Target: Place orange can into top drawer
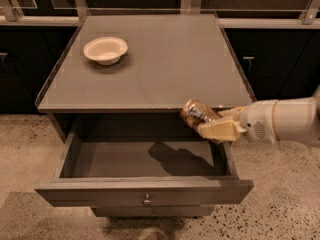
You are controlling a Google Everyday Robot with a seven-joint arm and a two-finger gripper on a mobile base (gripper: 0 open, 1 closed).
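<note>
I will set the orange can, now held above the drawer, on the bottom of the open top drawer (pixel 174 145), a little right of its middle.
The orange can (pixel 196 113) lies tilted on its side in my gripper (pixel 210 123), which is shut on it. The gripper reaches in from the right on a white arm and holds the can above the right rear part of the open top drawer (pixel 145 191), just in front of the tabletop's front edge. The drawer is pulled out, its grey inside bare, with a small metal knob (pixel 146 201) at the centre of its front. The can and gripper cast a shadow on the drawer floor.
A cream bowl (pixel 105 50) sits at the back left of the grey tabletop (pixel 150 69). Dark cabinets stand behind and to both sides. A narrower grey panel (pixel 150 211) shows below the drawer. Speckled floor surrounds the cabinet.
</note>
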